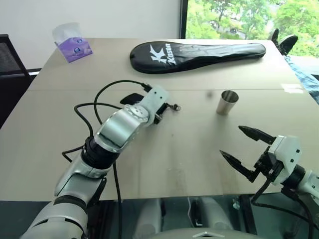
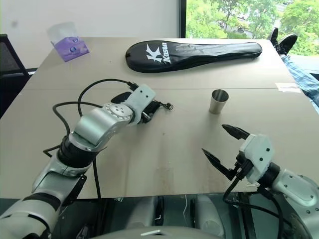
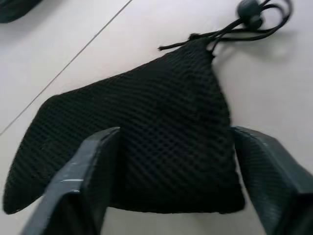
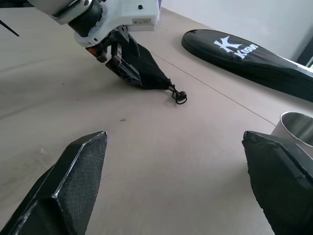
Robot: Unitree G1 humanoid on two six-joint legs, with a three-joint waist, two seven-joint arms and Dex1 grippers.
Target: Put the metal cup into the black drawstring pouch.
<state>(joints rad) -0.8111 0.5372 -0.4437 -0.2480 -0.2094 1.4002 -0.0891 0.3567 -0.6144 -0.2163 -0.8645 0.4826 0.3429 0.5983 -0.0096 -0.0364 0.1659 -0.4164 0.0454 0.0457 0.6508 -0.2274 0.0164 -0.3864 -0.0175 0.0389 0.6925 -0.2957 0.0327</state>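
My left gripper is facing the black drawstring pouch's flat, shut opening, so it should pinch the upper layer (image 3: pixel 222 164) by its edge to open it before the metal cup goes in.
The metal cup (image 1: pixel 228 102) stands upright, mouth up, on the table right of centre. The black drawstring pouch (image 3: pixel 161 132) lies flat on the table left of centre, with its cord and clasp (image 1: pixel 173 107) trailing toward the cup. My left gripper (image 3: pixel 175 129) points down onto the pouch's end near the cord. Its fingers are apart, one on each side of the mesh fabric. My right gripper (image 1: pixel 231 141) hovers open near the table's front edge, short of the cup, with nothing between its fingers.
A long black racket cover (image 1: pixel 197 55) with white lettering lies across the back of the table. A purple tissue pack (image 1: pixel 73 45) sits at the back left. A dark chair (image 1: pixel 7 59) stands beyond the left edge. A person's legs and shoes (image 1: pixel 285 44) show at the far right.
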